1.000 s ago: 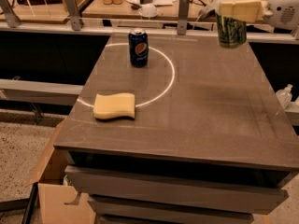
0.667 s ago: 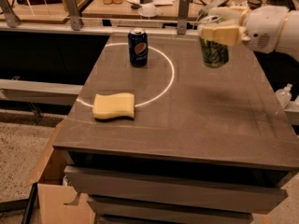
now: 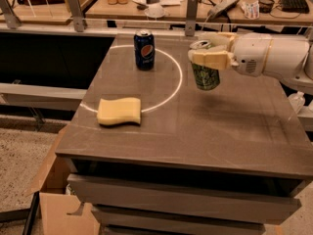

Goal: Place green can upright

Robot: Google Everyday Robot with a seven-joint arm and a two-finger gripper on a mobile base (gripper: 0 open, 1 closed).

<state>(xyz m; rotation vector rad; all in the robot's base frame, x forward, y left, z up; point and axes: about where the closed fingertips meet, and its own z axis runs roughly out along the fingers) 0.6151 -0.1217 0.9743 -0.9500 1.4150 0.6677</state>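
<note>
Next, I release the green can on the brown table (image 3: 196, 103) just outside the white circle line.
The green can (image 3: 205, 75) hangs upright in the air above the brown table (image 3: 234, 131), a little right of its middle, with its silver top up. My gripper (image 3: 209, 49) comes in from the right on a white arm and is shut on the can's upper part. The can's base is clear of the tabletop.
A dark blue Pepsi can (image 3: 145, 49) stands upright at the back left of the table. A yellow sponge (image 3: 119, 111) lies at the front left. A white circle line (image 3: 177, 80) marks the tabletop. A cluttered desk (image 3: 195, 4) runs behind, and a cardboard box (image 3: 54, 204) sits on the floor at lower left.
My gripper has carried the green can leftward and lower, from the table's back right edge to above its middle right.
</note>
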